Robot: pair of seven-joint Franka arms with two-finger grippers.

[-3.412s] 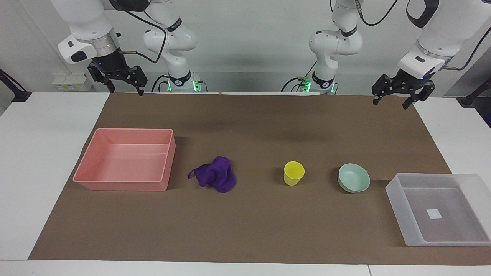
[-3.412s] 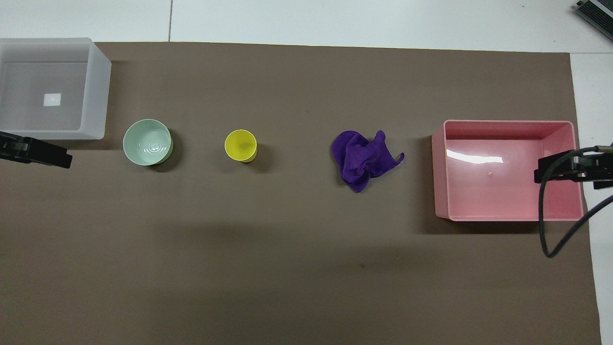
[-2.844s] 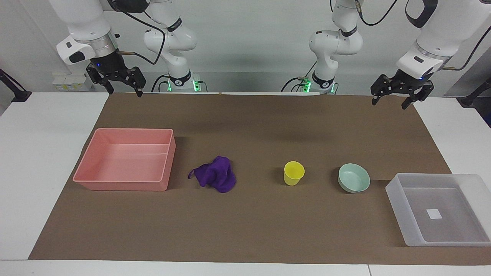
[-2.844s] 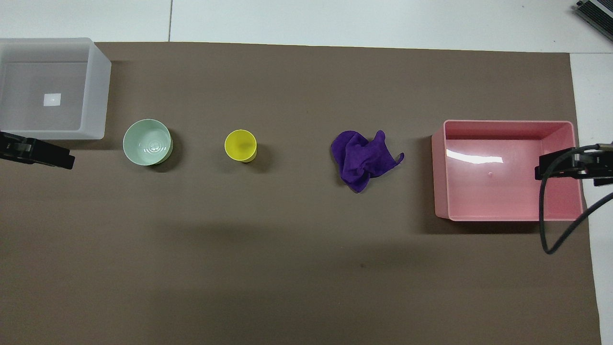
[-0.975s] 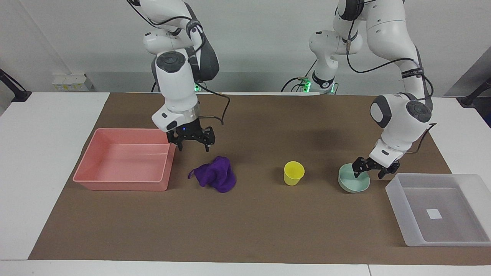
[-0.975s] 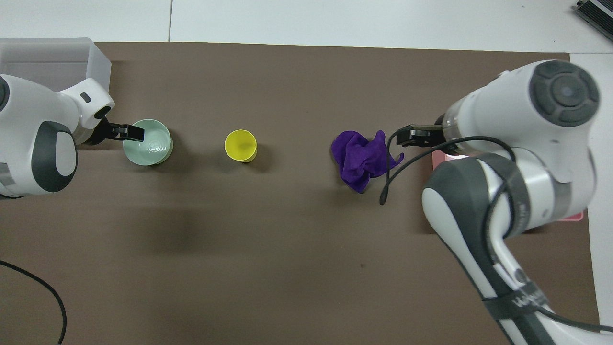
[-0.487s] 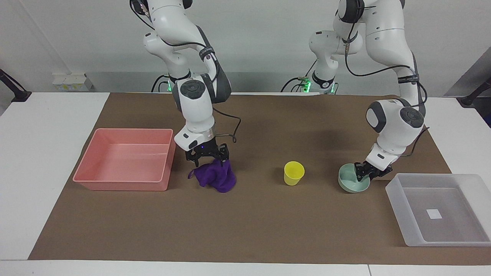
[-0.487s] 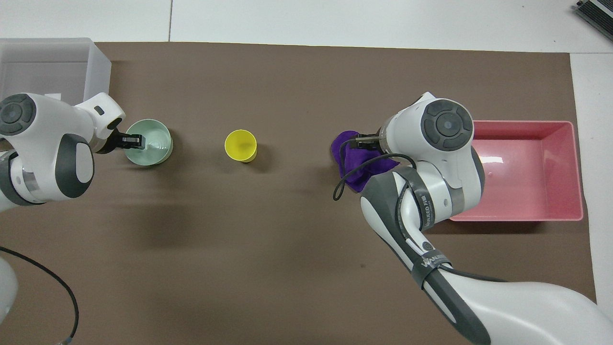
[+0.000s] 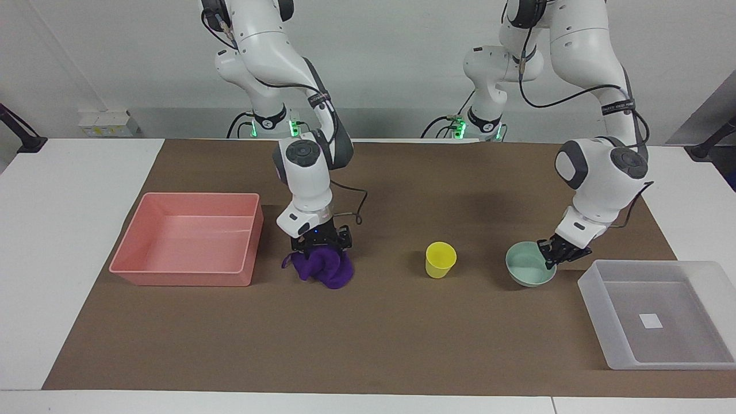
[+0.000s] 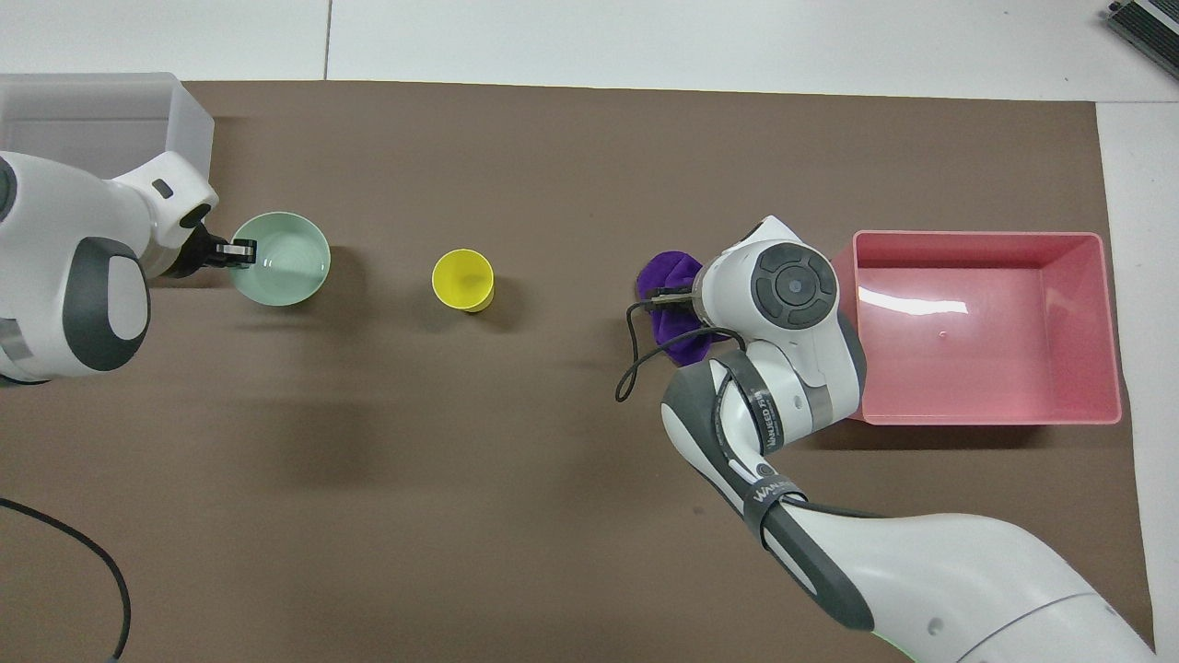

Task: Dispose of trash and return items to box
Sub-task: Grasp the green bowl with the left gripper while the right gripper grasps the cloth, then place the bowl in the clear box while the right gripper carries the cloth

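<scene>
The robot's left gripper should release the mint-green bowl inside the frosted box (image 10: 100,188), by the side of the box that faces the yellow cup.
The purple cloth (image 9: 329,273) lies on the brown mat beside the pink bin. My right gripper (image 9: 319,246) is pressed down into the top of the cloth; in the overhead view the wrist covers most of the cloth (image 10: 668,272). The mint-green bowl (image 9: 523,270) is tilted, and my left gripper (image 9: 553,253) is shut on its rim on the side toward the box; the left gripper (image 10: 238,250) and bowl (image 10: 290,262) also show in the overhead view. The yellow cup (image 9: 440,259) stands upright between cloth and bowl. The frosted box (image 9: 598,299) sits at the left arm's end, holding nothing.
The pink bin (image 9: 190,276) stands at the right arm's end, beside the cloth, with nothing in it. The brown mat (image 9: 402,345) covers most of the white table. The left arm's wrist hides part of the box (image 10: 189,120) in the overhead view.
Both arms came down from their raised rest. The right gripper sank onto the cloth. The left gripper closed on the bowl's rim, and the bowl tilted and rose slightly.
</scene>
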